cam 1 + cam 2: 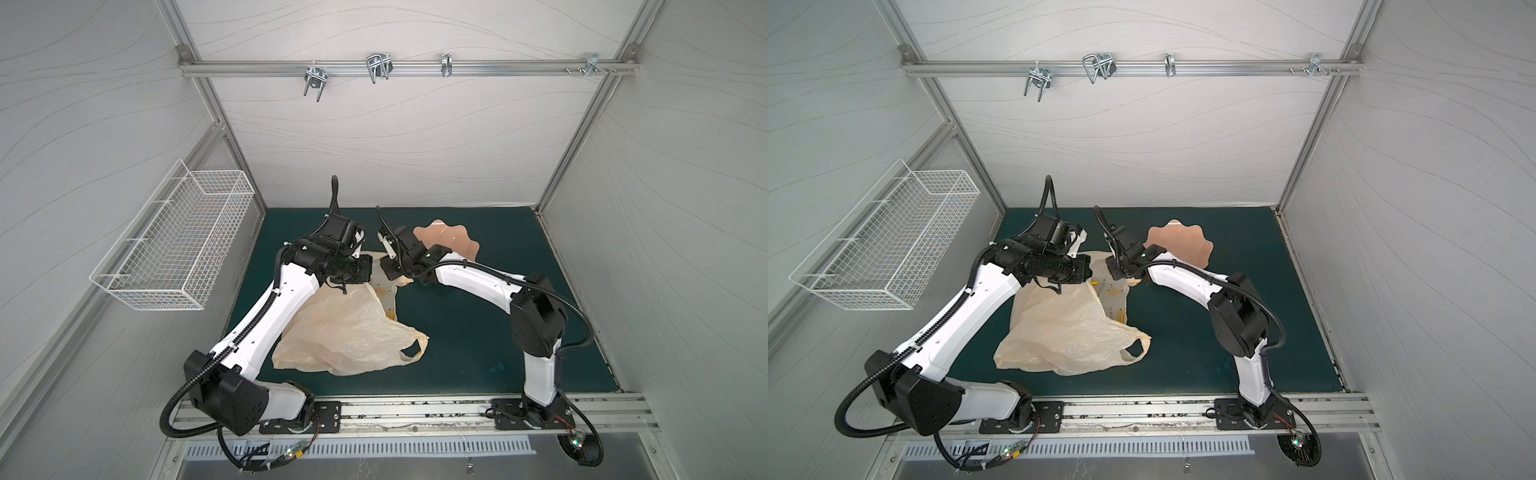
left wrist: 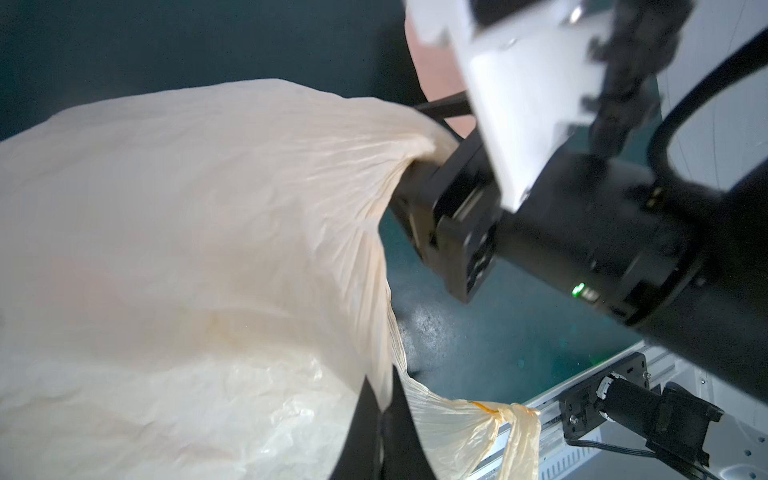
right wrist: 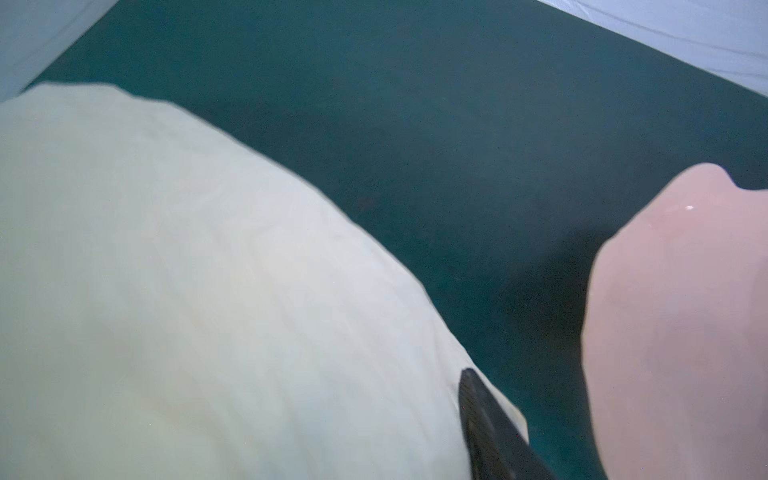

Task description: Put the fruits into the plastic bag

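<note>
The bag's front handle lies loose while my left gripper holds the bag by its rim, so that gripper should open and take that handle (image 1: pixel 423 344) before it lifts the bag.
The cream plastic bag (image 1: pixel 345 332) (image 1: pixel 1067 332) lies crumpled on the green mat, its mouth lifted toward the back. My left gripper (image 2: pixel 384 399) is shut on the rim of the bag (image 2: pixel 187 249). My right gripper (image 2: pixel 409 195) is at the bag's edge on the opposite side. In the right wrist view one finger (image 3: pixel 490 424) lies against the bag (image 3: pixel 187 291) and the film hides the other. No fruits show plainly; only a faint reddish tint shows through the bag. In both top views the wrists hide the fingertips.
A pink scalloped bowl (image 1: pixel 451 243) (image 1: pixel 1183 243) (image 3: pixel 673 332) stands just behind the right wrist and looks empty. A white wire basket (image 1: pixel 174 241) hangs on the left wall. One bag handle (image 1: pixel 415 349) trails toward the front. Metal hooks (image 1: pixel 378 68) hang on the back rail.
</note>
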Robot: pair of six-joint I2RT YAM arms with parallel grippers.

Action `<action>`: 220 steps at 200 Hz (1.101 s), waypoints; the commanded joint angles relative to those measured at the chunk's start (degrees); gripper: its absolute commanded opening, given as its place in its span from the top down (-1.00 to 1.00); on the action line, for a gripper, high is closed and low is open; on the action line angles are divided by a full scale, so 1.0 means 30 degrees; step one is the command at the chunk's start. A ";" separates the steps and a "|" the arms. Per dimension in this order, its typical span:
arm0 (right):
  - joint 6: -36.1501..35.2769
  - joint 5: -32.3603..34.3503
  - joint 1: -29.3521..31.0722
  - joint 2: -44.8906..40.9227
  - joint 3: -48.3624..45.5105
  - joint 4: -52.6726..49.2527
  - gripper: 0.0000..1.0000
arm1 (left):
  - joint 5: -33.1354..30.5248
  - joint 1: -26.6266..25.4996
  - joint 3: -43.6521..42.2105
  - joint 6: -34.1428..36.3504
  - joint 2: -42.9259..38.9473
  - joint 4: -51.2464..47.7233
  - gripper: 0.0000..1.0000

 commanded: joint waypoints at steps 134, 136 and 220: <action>0.0581 -0.6816 -0.2573 -0.3490 -0.3034 -0.0232 0.76 | 0.1580 -0.0183 0.1911 0.0957 0.0494 0.1052 0.36; 0.0605 -0.6882 -0.2573 -0.3476 -0.3018 -0.0236 0.78 | 0.1629 -0.0216 0.1948 0.1000 0.0451 0.1121 0.31; 0.1075 -0.8335 -0.3112 -0.2884 -0.2033 -0.0962 0.91 | 0.1929 -0.6287 0.1361 0.7621 -0.1892 0.4555 -0.67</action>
